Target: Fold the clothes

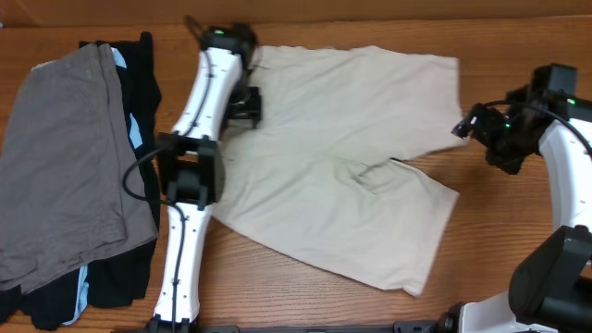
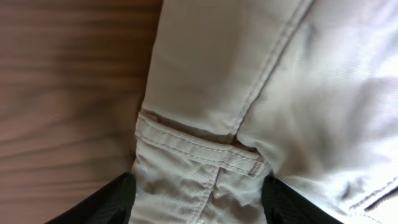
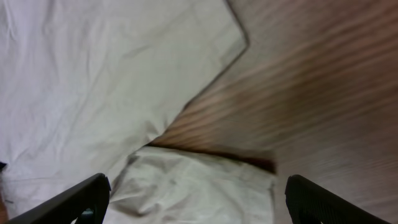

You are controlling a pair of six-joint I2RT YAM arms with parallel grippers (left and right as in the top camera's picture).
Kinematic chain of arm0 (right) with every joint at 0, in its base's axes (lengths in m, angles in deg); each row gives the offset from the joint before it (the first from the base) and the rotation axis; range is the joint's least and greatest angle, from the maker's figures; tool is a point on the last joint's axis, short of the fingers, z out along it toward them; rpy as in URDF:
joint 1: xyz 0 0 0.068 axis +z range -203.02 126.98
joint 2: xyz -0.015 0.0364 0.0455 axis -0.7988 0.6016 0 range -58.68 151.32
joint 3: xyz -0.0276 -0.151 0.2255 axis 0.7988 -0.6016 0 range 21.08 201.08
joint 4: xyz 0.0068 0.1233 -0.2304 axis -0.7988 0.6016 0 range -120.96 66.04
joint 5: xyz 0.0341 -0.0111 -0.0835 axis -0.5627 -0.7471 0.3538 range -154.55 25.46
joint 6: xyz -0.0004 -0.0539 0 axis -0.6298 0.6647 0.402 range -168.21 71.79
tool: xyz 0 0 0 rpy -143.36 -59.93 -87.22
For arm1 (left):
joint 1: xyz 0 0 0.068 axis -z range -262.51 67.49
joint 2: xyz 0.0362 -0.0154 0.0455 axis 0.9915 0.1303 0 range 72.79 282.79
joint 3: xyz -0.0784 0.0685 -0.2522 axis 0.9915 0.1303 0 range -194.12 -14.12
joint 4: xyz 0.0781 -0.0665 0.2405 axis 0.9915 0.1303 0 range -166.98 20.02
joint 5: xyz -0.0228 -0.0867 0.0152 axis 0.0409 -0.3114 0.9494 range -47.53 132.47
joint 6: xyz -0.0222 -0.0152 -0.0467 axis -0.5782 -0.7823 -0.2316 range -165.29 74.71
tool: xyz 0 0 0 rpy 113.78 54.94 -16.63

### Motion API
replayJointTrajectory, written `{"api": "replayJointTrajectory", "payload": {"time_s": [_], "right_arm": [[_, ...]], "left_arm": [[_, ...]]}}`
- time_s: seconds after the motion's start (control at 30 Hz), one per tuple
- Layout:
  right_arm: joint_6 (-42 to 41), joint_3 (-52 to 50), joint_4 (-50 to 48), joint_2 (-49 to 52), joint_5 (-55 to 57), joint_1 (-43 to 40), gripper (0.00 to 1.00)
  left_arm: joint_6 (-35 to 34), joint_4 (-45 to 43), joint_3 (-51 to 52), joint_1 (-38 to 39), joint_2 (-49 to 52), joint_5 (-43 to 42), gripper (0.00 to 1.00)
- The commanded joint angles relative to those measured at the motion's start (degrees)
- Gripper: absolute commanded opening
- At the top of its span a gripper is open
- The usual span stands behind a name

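Observation:
My right gripper needs to move next to the near corner of the near leg's hem (image 1: 412,290) on the pale beige shorts and close there.
The clothes, a pair of pale beige shorts (image 1: 342,157), lie spread flat mid-table, waistband to the left and both legs reaching right. My left gripper (image 1: 248,104) is down on the waistband's far part. In the left wrist view its black fingers (image 2: 118,199) stand apart, open, with the waistband and a belt loop (image 2: 199,146) between them (image 2: 202,205). My right gripper (image 1: 467,125) hovers at the hem of the far leg. It is open (image 3: 199,202), a hem corner of the shorts (image 3: 186,186) lying below the gap.
A grey garment (image 1: 65,157) lies on a black garment with light-blue trim (image 1: 139,102) at the table's left side. Bare wooden table (image 1: 499,231) shows to the right of the shorts and along the front.

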State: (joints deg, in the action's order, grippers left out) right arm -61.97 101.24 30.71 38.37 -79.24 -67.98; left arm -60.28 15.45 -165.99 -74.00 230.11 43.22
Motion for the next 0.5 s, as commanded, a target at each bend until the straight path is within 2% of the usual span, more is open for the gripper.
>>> {"api": "replayJointTrajectory", "payload": {"time_s": [0.0, 0.27, 0.47], "right_arm": [[-1.3, 1.2, -1.5, 0.9, -0.4, 3.3, 0.93], [-3.5, 1.5, -3.8, 1.0, -0.6, 5.7, 0.93], [-3.4, 5.8, 0.1, -3.2, -0.6, 5.5, 0.93]], "left_arm": [[-2.2, 1.9, 1.1, -4.3, 4.3, 6.8, 0.68], [3.9, 4.4, 0.3, -6.1, 3.7, 3.8, 0.71], [4.5, 4.4, 0.2, -5.8, -4.3, 3.2, 0.74]]}}
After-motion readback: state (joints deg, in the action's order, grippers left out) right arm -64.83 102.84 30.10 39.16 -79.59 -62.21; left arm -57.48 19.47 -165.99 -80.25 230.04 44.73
